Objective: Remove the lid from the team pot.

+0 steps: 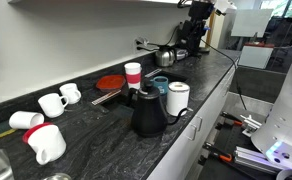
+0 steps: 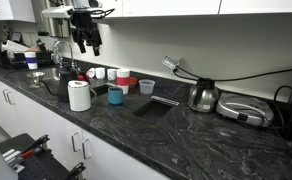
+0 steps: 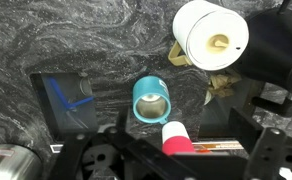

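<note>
The black conical pot's lid must come off, so next my gripper needs to go to the knob (image 1: 147, 87) on top of that lid and close there.
The black conical pot (image 1: 147, 114) stands on the dark stone counter beside a white lidded mug (image 1: 178, 98). Its small black lid (image 1: 143, 93) seems to sit on top. In an exterior view the pot (image 2: 54, 82) is partly hidden behind the mug (image 2: 79, 95). In the wrist view only part of the pot (image 3: 278, 48) shows at the right edge, and the lid cannot be made out. My gripper (image 1: 196, 27) (image 2: 86, 36) hangs high above the counter, well away from the pot. Its fingers (image 3: 176, 160) are spread open and empty.
A teal cup (image 3: 151, 100) and a red-and-white cup (image 3: 176, 135) stand near the pot. A flat red disc (image 1: 110, 82), several white mugs (image 1: 51, 103) and a steel kettle (image 2: 203, 95) are also on the counter. An opening in the counter (image 3: 66, 100) lies by the teal cup.
</note>
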You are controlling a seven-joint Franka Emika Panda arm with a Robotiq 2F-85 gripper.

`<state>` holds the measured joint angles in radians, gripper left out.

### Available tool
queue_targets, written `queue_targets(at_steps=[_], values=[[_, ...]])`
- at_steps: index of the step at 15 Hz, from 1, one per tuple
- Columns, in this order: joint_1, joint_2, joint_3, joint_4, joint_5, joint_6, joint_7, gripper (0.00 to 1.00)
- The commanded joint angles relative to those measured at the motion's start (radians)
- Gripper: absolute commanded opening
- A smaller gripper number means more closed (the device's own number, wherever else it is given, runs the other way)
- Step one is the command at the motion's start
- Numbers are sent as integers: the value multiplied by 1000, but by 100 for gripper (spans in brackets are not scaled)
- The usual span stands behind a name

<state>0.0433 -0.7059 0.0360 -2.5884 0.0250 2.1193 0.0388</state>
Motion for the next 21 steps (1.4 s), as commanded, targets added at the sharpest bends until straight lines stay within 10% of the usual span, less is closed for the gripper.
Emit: queue_targets(at_steps=[1,13,21], values=[[8,3,20,0,1,18,15,100],[31,5,17,-14,18,68,1,100],[217,147,125,70,199,168,8,100]])
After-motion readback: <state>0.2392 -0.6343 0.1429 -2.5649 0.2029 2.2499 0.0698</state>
